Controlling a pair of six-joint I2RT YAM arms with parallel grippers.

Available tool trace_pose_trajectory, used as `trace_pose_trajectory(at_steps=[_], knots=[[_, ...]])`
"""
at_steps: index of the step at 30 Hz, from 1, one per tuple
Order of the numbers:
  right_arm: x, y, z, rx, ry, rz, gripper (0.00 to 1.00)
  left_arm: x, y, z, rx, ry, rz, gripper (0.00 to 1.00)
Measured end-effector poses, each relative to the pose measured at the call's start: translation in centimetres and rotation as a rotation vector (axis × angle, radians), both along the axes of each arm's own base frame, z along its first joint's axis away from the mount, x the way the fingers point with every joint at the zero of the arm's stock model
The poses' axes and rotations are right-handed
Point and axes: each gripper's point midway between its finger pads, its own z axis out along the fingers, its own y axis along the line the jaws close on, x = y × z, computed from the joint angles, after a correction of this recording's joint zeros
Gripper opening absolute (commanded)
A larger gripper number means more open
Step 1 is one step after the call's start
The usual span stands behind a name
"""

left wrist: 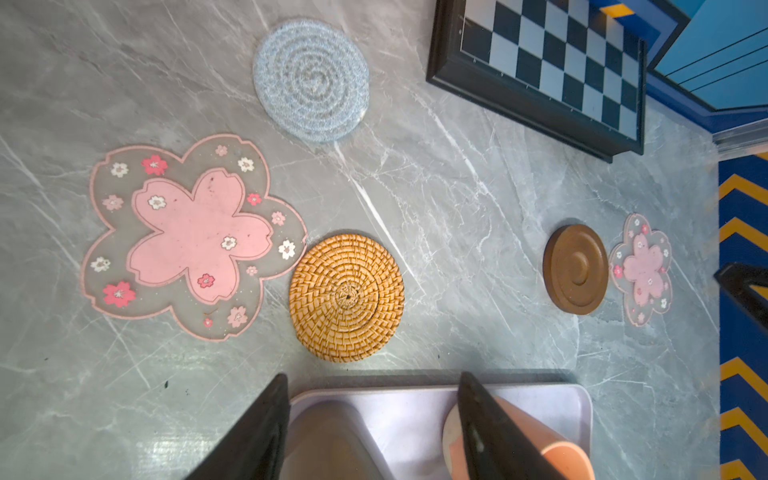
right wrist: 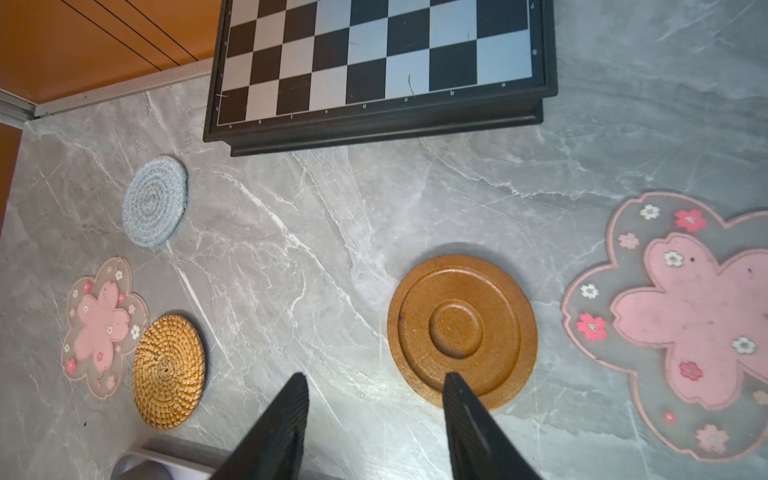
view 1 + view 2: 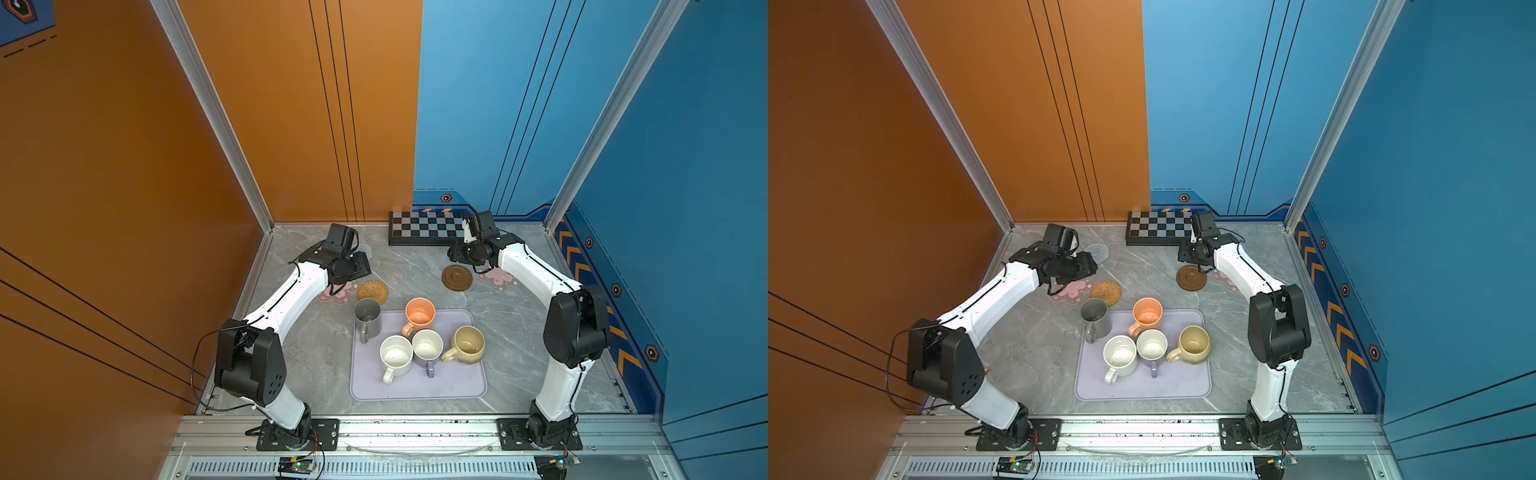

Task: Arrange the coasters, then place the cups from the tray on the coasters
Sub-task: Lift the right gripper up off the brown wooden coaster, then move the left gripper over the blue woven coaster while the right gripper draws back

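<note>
Next, I move my left gripper to the spiral disc's middle (image 3: 362, 251) (image 1: 313, 80), past the rattan disc, and close it there to slide the spiral disc.
Five cups stand on the lavender tray (image 3: 415, 388): grey (image 3: 368, 318), orange (image 3: 420, 316), speckled white (image 3: 396, 355), lavender (image 3: 427, 347) and beige-yellow (image 3: 469, 345). Beyond it the coasters lie flat: a flower mat (image 1: 195, 237), rattan disc (image 1: 347, 297) and spiral disc (image 1: 311, 79) on the left, a wooden disc (image 2: 461, 328) and a second flower mat (image 2: 685, 324) on the right. My left gripper (image 1: 372, 376) hangs open and empty above the tray's far edge. My right gripper (image 2: 375, 374) is open and empty, one fingertip over the wooden disc's rim.
A black-and-white checkerboard (image 3: 426, 232) lies against the back wall between the arms. Orange and blue walls close the table on three sides. Bare marble (image 3: 411, 274) runs between the rattan and wooden discs.
</note>
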Motion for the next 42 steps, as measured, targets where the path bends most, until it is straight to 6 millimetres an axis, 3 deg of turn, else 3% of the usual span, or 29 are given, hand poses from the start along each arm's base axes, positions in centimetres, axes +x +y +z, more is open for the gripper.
trace_pose_trajectory(at_steps=[4,8,17,26,35,40,42], knots=[[-1.3,-0.8,-0.4,-0.018,0.011,-0.013,0.59,2.0,-0.2,-0.5,0.038,-0.006,-0.008,0.65],[-2.1,-1.4,0.0,-0.021,0.007,-0.028,0.63,4.3,-0.4,-2.8,0.092,0.022,-0.019,0.65],[-1.6,-4.0,1.9,-0.009,-0.033,-0.103,0.63,8.1,-0.8,-7.7,0.150,0.084,-0.015,0.65],[-1.3,-4.8,2.0,-0.008,-0.034,-0.122,0.63,11.3,0.3,-8.4,0.132,0.072,0.040,0.64],[-0.2,-5.2,2.3,-0.006,-0.049,-0.133,0.64,13.2,1.0,-11.1,0.142,0.100,0.094,0.63],[-0.1,-5.2,1.9,-0.008,-0.041,-0.132,0.63,14.1,0.7,-10.6,0.160,0.071,0.113,0.57],[-0.1,-5.2,1.8,-0.010,-0.039,-0.133,0.63,14.7,0.9,-9.8,0.170,0.046,0.135,0.47]])
